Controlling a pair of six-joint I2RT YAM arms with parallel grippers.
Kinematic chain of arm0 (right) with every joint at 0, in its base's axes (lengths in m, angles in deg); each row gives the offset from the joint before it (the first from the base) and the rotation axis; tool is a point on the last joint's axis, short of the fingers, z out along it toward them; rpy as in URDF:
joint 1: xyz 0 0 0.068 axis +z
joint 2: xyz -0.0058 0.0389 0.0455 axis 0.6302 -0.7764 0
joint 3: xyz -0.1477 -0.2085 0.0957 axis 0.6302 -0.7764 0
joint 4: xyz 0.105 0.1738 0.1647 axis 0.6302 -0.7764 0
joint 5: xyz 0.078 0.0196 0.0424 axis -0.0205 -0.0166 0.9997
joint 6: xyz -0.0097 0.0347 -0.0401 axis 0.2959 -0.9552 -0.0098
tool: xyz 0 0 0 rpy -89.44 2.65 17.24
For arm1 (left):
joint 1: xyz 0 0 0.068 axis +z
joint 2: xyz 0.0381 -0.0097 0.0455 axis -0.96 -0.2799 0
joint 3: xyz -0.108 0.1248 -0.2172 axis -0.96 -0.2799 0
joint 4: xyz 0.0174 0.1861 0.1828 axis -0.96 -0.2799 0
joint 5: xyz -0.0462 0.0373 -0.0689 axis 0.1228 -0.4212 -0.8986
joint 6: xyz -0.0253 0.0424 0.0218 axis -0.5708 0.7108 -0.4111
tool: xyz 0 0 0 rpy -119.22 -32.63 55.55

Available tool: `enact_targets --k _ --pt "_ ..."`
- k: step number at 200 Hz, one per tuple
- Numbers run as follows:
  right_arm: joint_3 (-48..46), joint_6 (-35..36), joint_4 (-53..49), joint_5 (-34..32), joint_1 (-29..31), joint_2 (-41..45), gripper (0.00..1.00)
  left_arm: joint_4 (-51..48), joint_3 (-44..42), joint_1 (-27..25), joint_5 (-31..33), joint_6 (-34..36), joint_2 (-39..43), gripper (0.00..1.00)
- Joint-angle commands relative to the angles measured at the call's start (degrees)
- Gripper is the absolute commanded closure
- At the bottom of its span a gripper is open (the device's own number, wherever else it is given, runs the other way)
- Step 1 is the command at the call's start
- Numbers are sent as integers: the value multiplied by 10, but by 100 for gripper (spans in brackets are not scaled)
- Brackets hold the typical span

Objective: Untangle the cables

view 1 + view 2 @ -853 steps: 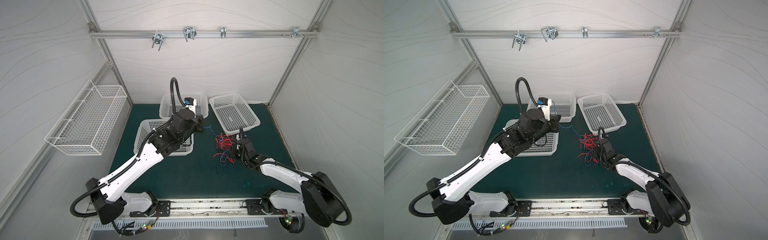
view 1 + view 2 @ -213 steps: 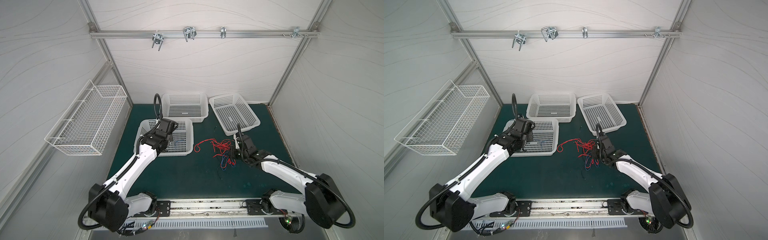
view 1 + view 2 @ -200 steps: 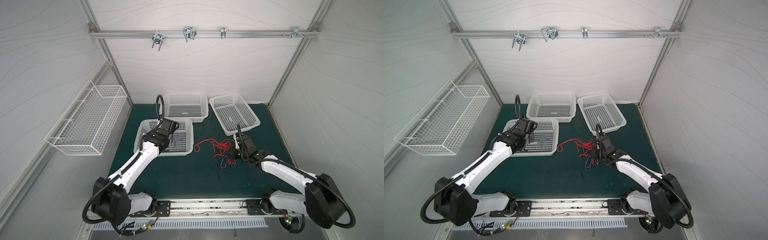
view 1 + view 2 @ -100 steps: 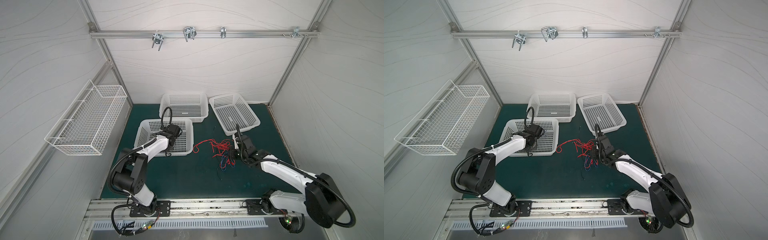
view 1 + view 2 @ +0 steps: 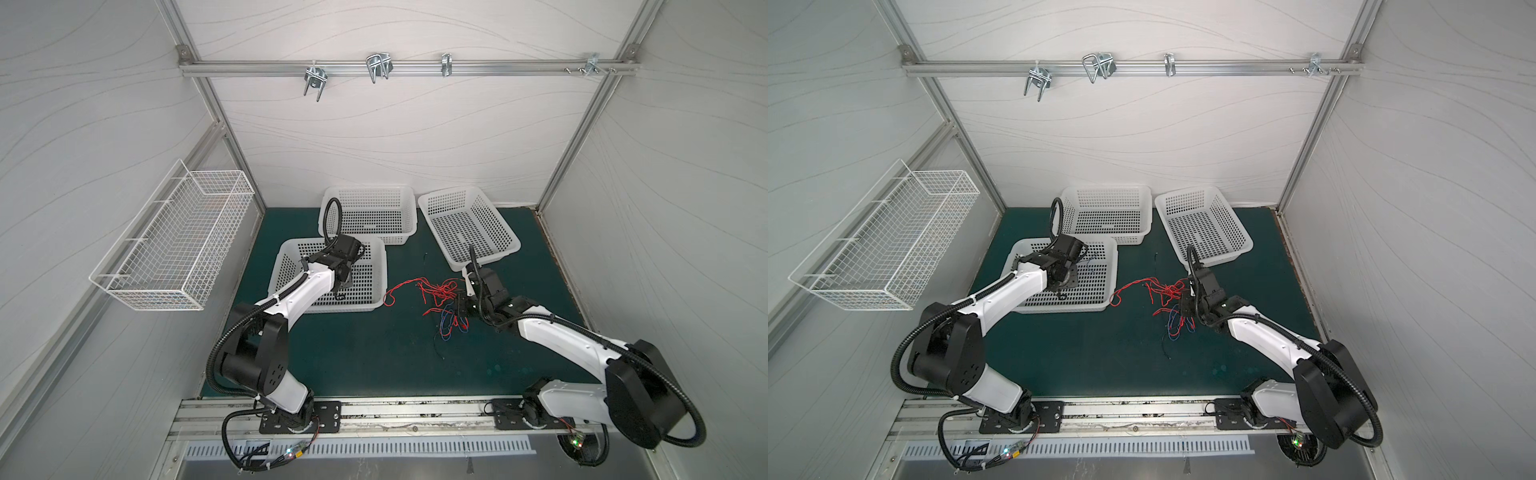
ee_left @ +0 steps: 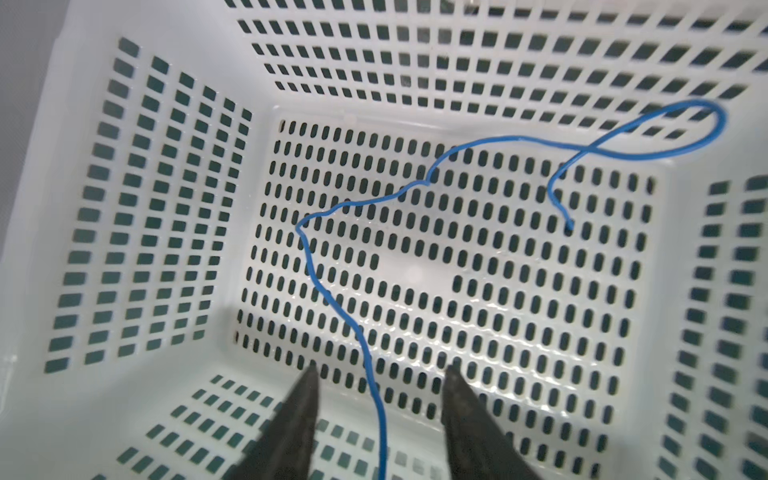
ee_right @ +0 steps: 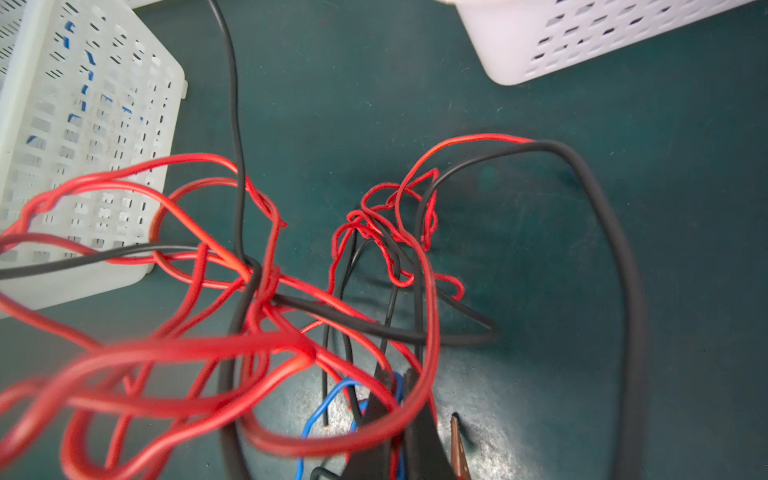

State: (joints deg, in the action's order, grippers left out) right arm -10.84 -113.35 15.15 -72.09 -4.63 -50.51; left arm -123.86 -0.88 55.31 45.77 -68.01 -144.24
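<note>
The red and blue cables are together in my right gripper, so it should open and take the red cable alone (image 7: 379,354) before my left gripper pulls out the blue one.
A single blue cable (image 6: 457,149) lies loose on the floor of the near white basket (image 5: 286,253). My left gripper (image 6: 381,372) hangs just above it inside that basket, open, with the cable running freely between the fingers. In both top views the other cables (image 5: 436,291), red, black and blue, lie in a tangle on the green mat. My right gripper (image 7: 397,376) is at the tangle's right edge (image 5: 1185,305), shut on red and blue strands. Red loops (image 7: 257,291) and black strands cross in front of it.
A second white basket (image 5: 368,193) stands at the back, and a third (image 5: 469,195) at the back right, close behind my right wrist. A wire basket (image 5: 174,237) hangs on the left wall. A copper clip (image 7: 457,440) lies beside my right fingers.
My left arm has come down into the near basket with the blue cable, and its gripper has opened and let the cable go. The right gripper has stayed shut at the tangle.
</note>
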Motion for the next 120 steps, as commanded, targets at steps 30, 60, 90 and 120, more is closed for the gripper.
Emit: enact_targets --k 30,60,90,120 --pt "5 5 12 4 4 -9 100 -35 49 2 -9 -2 30 1" --pt "6 8 13 11 4 -13 100 -50 63 2 -25 2 61 1" --pt "9 9 10 18 5 -11 100 -66 68 3 -14 6 108 1" --pt "9 11 8 20 5 -7 100 -93 82 3 -7 15 150 1"
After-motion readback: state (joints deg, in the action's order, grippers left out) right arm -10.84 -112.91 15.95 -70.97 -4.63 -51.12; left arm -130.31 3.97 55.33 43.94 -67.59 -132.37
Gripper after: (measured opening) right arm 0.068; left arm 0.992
